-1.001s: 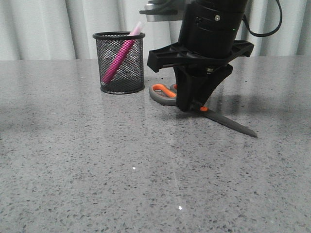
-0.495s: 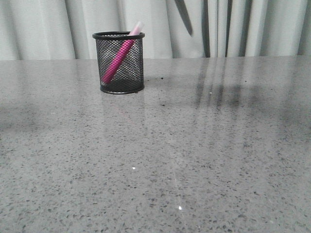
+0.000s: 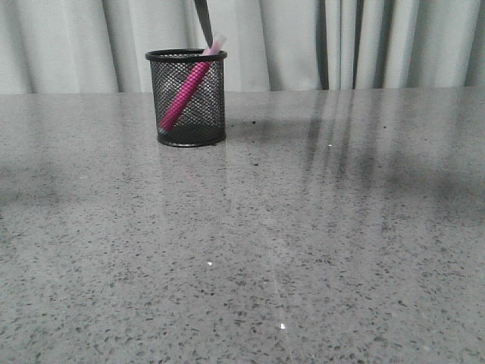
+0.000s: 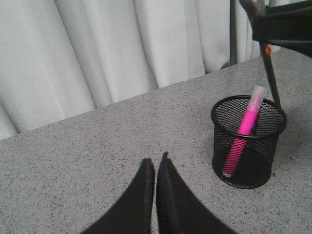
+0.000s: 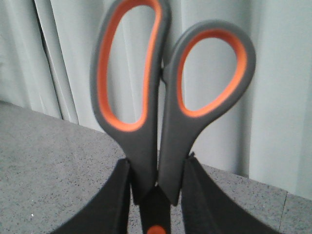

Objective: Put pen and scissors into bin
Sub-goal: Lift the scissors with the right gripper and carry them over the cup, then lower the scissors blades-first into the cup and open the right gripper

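I should use my right gripper to set the scissors down, blades first, inside the black mesh bin (image 3: 183, 70) next to the pink pen.
The bin (image 3: 186, 98), a black wire-mesh cup, stands at the back left of the table. The pink pen (image 3: 184, 97) leans inside it, its whitish cap sticking out over the rim. My right gripper (image 5: 157, 168) is shut on the scissors (image 5: 168, 97) just below the orange-lined handles and holds them upright, blades down. In the front view only the dark blade (image 3: 203, 21) shows, its tip just above the bin's rim beside the pen cap. The left wrist view shows the bin (image 4: 248, 146), the pen (image 4: 245, 131) and the blade (image 4: 270, 78). My left gripper (image 4: 156, 163) is shut and empty, to the left of the bin.
The grey speckled table (image 3: 303, 227) runs back to a pale curtain (image 3: 379, 45) just behind the bin. Both arms are outside the front view apart from the hanging blade.
My right gripper took the scissors off the table, lifted them out of the front view, and carried them left. The blade now hangs over the bin.
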